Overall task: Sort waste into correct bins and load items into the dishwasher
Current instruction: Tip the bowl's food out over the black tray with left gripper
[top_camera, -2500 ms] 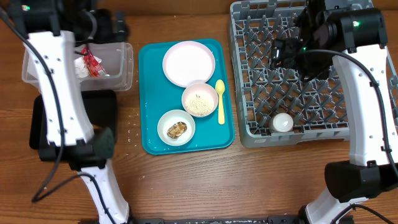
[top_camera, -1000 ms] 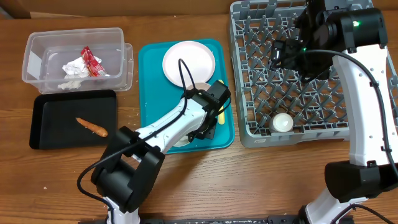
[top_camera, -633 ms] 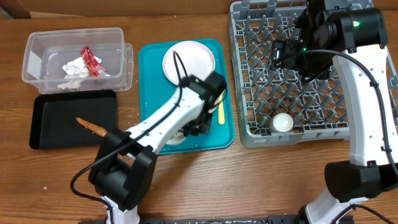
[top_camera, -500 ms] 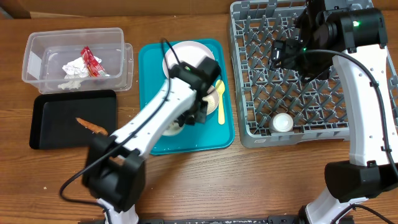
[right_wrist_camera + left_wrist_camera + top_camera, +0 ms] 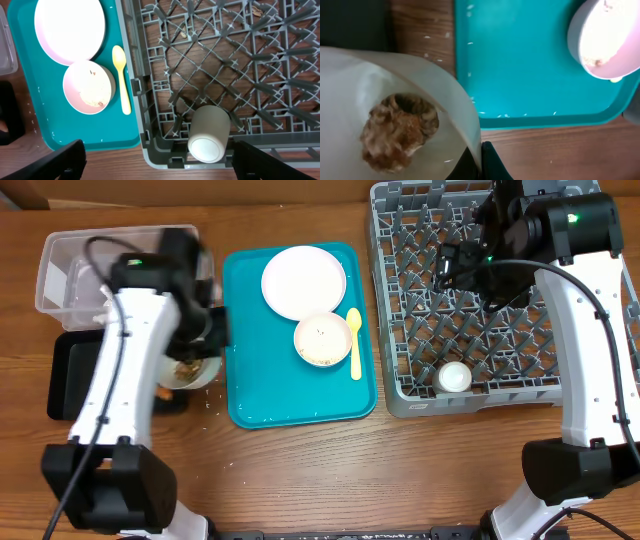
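My left gripper has the small white bowl, which hangs at the black tray's edge now. It will set the bowl down on the teal tray (image 5: pixel 266 374) (image 5: pixel 512 69) next to the pinkish bowl.
My left gripper (image 5: pixel 481 161) is shut on the rim of a small white bowl (image 5: pixel 350 100) that holds the brown lumpy food piece (image 5: pixel 400 129). In the overhead view this bowl (image 5: pixel 185 370) hangs at the right edge of the black tray (image 5: pixel 70 385), beside the teal tray (image 5: pixel 300 405). A pinkish bowl (image 5: pixel 322 340) with rice, a pink plate (image 5: pixel 304 282) and a yellow spoon (image 5: pixel 354 342) lie on the teal tray. My right gripper (image 5: pixel 160 172) is open above the grey dish rack (image 5: pixel 240 65). A white cup (image 5: pixel 207 135) stands upside down in the rack.
The clear tub (image 5: pixel 60 270) stands at the back left, partly hidden by my left arm. Loose rice grains (image 5: pixel 470 42) dot the teal tray's left edge and the wood beside it. The dish rack (image 5: pixel 400 395) fills the right side of the table.
My left arm has swung left, carrying the bowl with the food piece off the teal tray to the black tray's edge. The right arm has not moved.
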{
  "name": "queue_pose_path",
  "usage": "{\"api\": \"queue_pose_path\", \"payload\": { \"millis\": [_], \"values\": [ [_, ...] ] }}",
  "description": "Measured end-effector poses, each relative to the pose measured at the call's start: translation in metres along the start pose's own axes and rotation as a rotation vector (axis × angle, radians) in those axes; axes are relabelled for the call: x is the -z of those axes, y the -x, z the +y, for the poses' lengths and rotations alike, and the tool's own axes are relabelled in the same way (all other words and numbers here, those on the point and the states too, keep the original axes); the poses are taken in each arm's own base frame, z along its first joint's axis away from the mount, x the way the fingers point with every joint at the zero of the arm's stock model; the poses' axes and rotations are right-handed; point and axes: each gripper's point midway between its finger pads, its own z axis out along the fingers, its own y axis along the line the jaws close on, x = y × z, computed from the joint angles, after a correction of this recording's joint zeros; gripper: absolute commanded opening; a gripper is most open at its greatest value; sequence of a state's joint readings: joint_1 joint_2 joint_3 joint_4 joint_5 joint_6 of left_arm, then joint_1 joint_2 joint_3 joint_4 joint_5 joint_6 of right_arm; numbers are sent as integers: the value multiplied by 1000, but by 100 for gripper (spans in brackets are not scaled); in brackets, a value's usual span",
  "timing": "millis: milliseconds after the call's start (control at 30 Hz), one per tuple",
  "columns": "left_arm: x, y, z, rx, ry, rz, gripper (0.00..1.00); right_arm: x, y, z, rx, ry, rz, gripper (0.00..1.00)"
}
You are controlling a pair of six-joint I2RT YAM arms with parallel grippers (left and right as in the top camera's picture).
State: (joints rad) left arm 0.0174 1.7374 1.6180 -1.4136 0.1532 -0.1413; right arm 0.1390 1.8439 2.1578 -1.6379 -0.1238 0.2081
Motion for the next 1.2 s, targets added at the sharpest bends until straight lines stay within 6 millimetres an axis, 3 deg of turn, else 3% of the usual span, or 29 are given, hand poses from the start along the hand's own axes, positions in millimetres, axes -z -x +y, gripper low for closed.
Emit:
{"api": "queue_pose_path", "payload": {
  "millis": [233, 500, 867, 1200],
  "values": [
    [-7, 23, 67, 70, -337, -142, 4, 0, 1, 0, 0, 1, -3, 96],
    [11, 38, 108, 94, -740, -499, 4, 0, 0, 0, -1, -1, 1, 96],
    [71, 31, 134, 182, -1089, -783, 4, 0, -1, 0, -1, 3, 2, 96],
    [68, 37, 140, 174, -1111, -807, 4, 0, -1, 0, -1, 3, 3, 96]
  ]
}}
